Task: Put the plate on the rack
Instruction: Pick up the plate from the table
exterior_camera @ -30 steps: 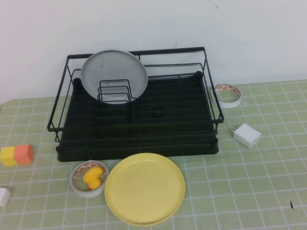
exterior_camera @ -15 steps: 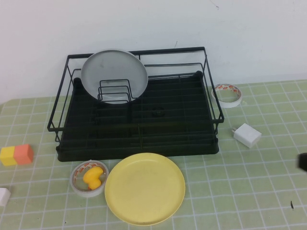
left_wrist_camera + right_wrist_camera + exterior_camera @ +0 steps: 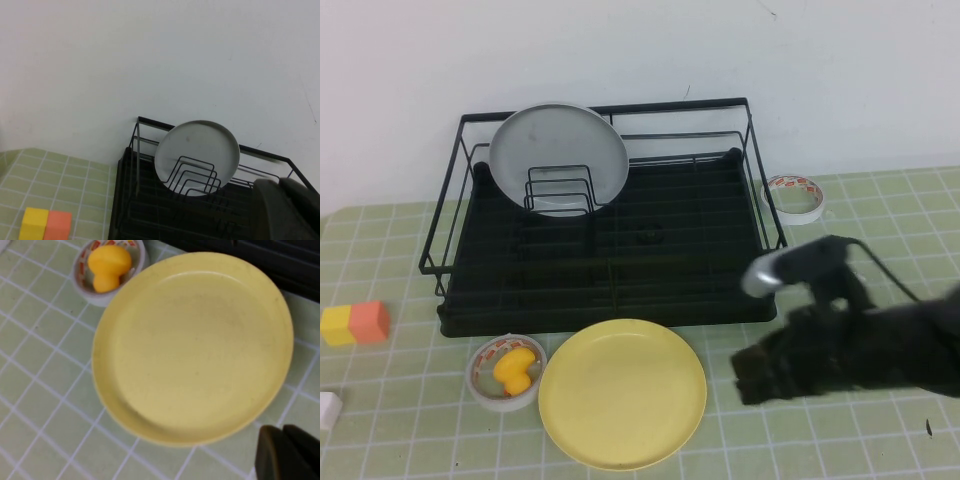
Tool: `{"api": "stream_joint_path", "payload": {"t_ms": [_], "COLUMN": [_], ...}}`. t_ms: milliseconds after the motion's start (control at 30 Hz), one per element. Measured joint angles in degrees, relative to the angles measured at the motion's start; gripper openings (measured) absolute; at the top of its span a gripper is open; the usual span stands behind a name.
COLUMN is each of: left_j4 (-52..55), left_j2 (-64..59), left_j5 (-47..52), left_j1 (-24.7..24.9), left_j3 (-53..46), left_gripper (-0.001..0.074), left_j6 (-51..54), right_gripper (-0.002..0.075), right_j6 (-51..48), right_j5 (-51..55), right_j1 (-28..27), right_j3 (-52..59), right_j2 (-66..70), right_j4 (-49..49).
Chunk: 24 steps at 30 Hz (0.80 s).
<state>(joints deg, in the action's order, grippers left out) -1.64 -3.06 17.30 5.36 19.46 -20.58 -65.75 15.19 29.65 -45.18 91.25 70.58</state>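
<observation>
Next, my left gripper grips the pale-yellow plate at the plate's rim (image 3: 550, 428) opposite my right gripper, once that gripper lifts it.
The pale-yellow plate (image 3: 622, 393) lies flat on the green mat in front of the black wire rack (image 3: 670, 250). It fills the right wrist view (image 3: 192, 345). My right gripper (image 3: 745, 378) is shut and empty, low over the mat just right of the plate's rim; its fingers (image 3: 287, 455) are pressed together beside the rim. My left gripper (image 3: 279, 187) is shut and empty, held back from the rack (image 3: 150, 200), and is out of the high view. A grey plate (image 3: 558, 158) stands upright in the rack's loops at the back left.
A tape roll holding a yellow duck (image 3: 507, 372) touches the plate's left side. Another tape roll (image 3: 793, 197) lies right of the rack. Yellow and orange blocks (image 3: 355, 323) and a white piece (image 3: 328, 408) sit at the left edge.
My right arm has come in from the right edge and reached down beside the plate's right rim, covering the white charger. The plate and rack have not moved.
</observation>
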Motion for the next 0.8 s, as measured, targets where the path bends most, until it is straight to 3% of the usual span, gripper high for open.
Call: {"api": "stream_joint_path", "payload": {"t_ms": [267, 367, 533, 800], "left_j4": [0.0, 0.0, 0.1, 0.4], "left_j2": [0.0, 0.0, 0.0, 0.0], "left_j5": [0.1, 0.1, 0.1, 0.1], "left_j1": [0.0, 0.0, 0.0, 0.0], "left_j3": [0.0, 0.0, 0.0, 0.0], "left_gripper": [-0.0003, -0.0003, -0.0003, -0.0003], "left_j6": [0.0, 0.5, 0.6, 0.6], "right_gripper": [0.0022, 0.0092, 0.0295, 0.0348], "right_j6": [2.8, 6.4, 15.4, 29.7], "right_j5": [0.5, 2.9, 7.9, 9.4], "right_j1": [0.7, 0.7, 0.7, 0.8], "right_j3": [-11.3, -14.3, -19.2, -24.2], "right_j2": [14.4, 17.5, 21.6, 27.3], "right_j4": [-5.8, -8.5, -16.9, -31.9]}}
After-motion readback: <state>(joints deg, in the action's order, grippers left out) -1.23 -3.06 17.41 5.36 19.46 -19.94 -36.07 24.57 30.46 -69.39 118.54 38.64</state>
